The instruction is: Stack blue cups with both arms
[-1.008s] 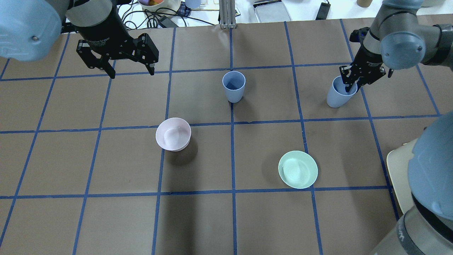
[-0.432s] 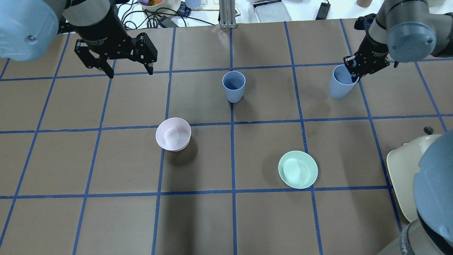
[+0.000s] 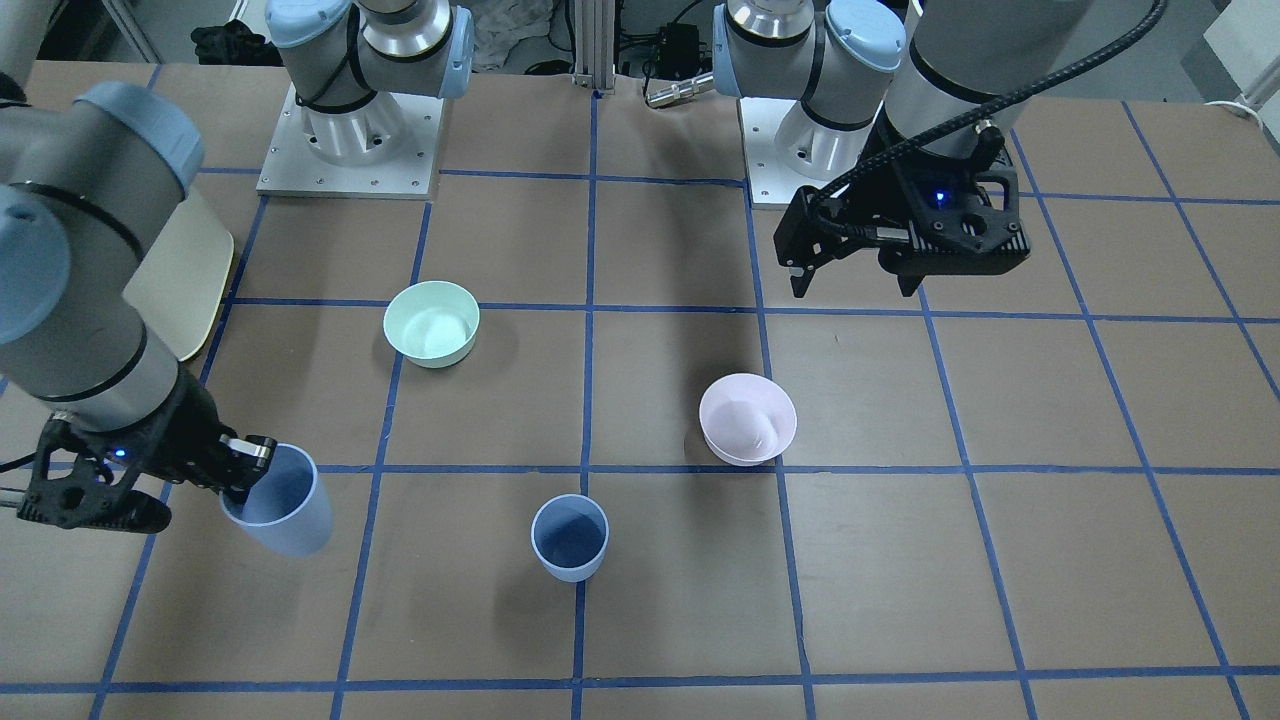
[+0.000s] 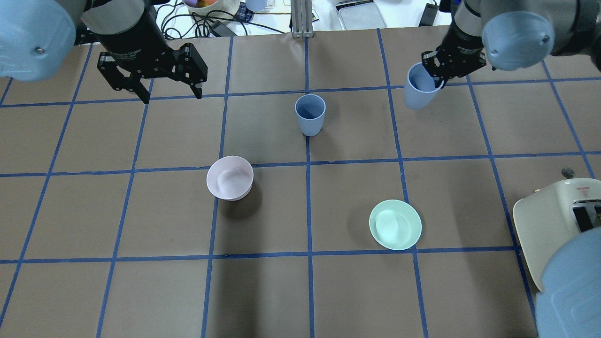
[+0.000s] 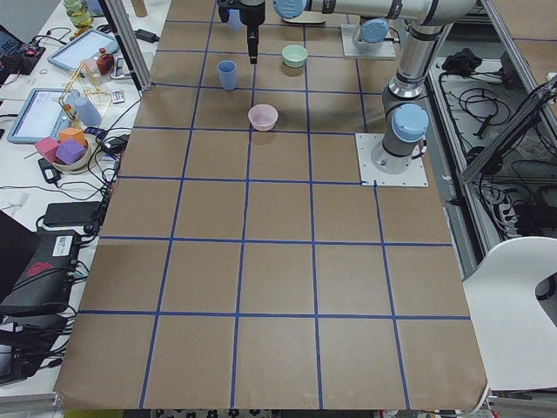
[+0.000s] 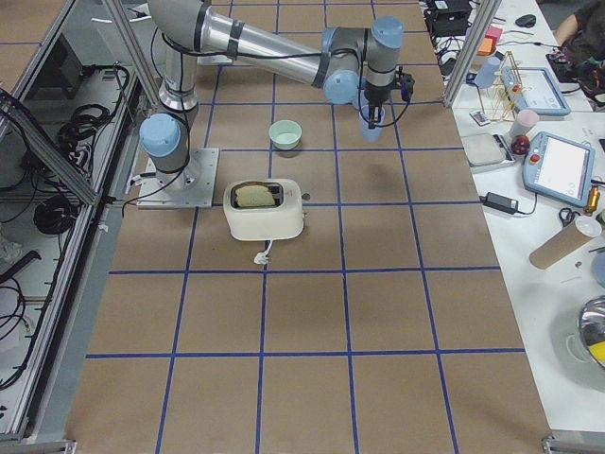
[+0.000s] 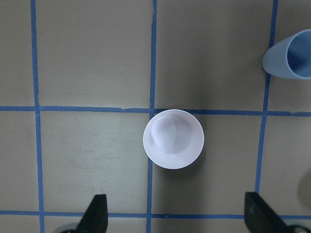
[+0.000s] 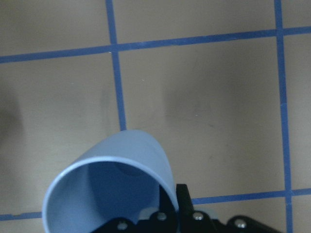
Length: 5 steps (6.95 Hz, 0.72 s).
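Observation:
Next, I release my right gripper's blue cup inside the blue cup standing upright [image 3: 570, 534] near the table's middle.
One blue cup [image 4: 310, 114] stands upright near the table's middle; it also shows in the front view [image 3: 570, 537] and at the left wrist view's top right [image 7: 291, 56]. My right gripper [image 4: 434, 77] is shut on the rim of the second blue cup [image 4: 415, 91], one finger inside it. It holds this cup tilted above the table, to the right of the standing cup [image 3: 285, 515] [image 8: 112, 189]. My left gripper [image 4: 173, 97] is open and empty, high over the table's left side, above the pink bowl [image 7: 173, 139].
The pale pink bowl [image 4: 230, 178] sits left of centre. A mint-green bowl [image 4: 395, 224] sits right of centre, nearer the robot. A cream toaster [image 4: 554, 220] stands at the right edge. Cables and clutter lie beyond the far edge.
My right gripper has lifted its blue cup off the table and carried it left and toward the far edge. The left arm has barely moved.

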Available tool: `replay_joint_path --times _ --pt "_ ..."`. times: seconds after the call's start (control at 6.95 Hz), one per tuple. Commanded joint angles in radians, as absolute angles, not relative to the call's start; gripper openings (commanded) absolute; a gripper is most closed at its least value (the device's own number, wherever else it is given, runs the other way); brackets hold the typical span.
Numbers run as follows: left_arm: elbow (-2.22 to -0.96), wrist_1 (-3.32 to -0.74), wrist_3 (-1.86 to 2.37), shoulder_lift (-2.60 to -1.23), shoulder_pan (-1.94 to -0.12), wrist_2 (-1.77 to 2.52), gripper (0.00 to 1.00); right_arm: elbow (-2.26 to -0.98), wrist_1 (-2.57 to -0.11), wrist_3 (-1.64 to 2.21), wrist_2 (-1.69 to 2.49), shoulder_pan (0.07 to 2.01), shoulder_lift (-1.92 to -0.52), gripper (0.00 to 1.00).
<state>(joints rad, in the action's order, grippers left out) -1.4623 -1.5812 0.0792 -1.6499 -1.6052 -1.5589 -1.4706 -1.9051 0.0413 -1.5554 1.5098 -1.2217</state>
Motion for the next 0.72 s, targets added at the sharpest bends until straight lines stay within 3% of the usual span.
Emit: replay_joint_path --times 0.0,0.29,0.58 --pt "-1.463 -1.58 0.08 -1.649 -1.605 -1.56 1.0 -1.306 -1.849 0.31 -1.554 1.697 -1.149 0.0" --pt "-1.463 -1.572 0.078 -1.655 -1.605 -1.559 1.0 -1.186 -1.821 0.476 -1.569 1.823 -1.048 0.0" --pt "-1.463 -1.572 0.078 -1.652 -1.605 -1.56 1.0 -1.177 -1.818 0.479 -1.569 1.833 -1.031 0.0"
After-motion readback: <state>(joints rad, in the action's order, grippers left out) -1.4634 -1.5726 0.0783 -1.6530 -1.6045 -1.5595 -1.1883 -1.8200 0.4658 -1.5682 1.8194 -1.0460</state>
